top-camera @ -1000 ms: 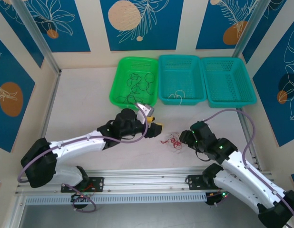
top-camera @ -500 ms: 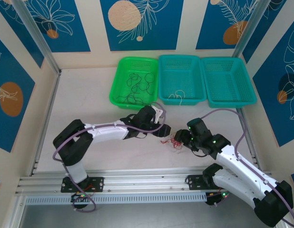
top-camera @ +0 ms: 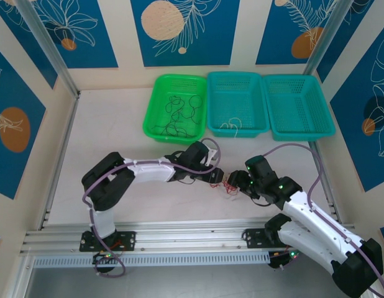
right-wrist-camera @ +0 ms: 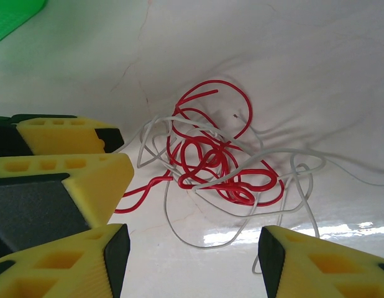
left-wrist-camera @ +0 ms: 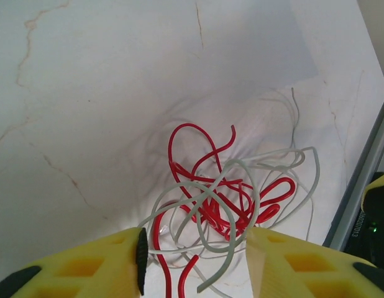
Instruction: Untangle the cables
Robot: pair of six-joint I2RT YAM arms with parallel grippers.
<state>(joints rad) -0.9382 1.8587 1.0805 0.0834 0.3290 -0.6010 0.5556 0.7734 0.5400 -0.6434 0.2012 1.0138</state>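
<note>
I can see the white cable winding through the red cable's loops, so I will hold the tangle (right-wrist-camera: pixel 257 186) with my right gripper while my left gripper pulls a piece of the white cable away.
A small knot of red and white cables (top-camera: pixel 228 184) (left-wrist-camera: pixel 223 198) (right-wrist-camera: pixel 220 164) lies on the white table between the two arms. My left gripper (top-camera: pixel 218 176) (left-wrist-camera: pixel 193 257) is open, its yellow fingers set either side of the tangle's near strands. My right gripper (top-camera: pixel 237 183) (right-wrist-camera: pixel 191 248) is open too, facing the tangle from the other side with a wide gap. The left gripper's yellow fingers (right-wrist-camera: pixel 68 167) show at the left of the right wrist view. Black cables (top-camera: pixel 179 115) lie in the green basket and a white cable (top-camera: pixel 232 126) in the middle teal basket.
A green basket (top-camera: pixel 156 105) and two teal baskets (top-camera: pixel 217 87) (top-camera: pixel 304 108) stand in a row at the back of the table. An aluminium rail (top-camera: pixel 179 239) runs along the near edge. Frame posts (top-camera: pixel 49 49) rise at the back corners.
My left arm has swung right and stretched out, bringing its gripper from beside the green basket to the tangle. My right gripper has edged left towards the tangle.
</note>
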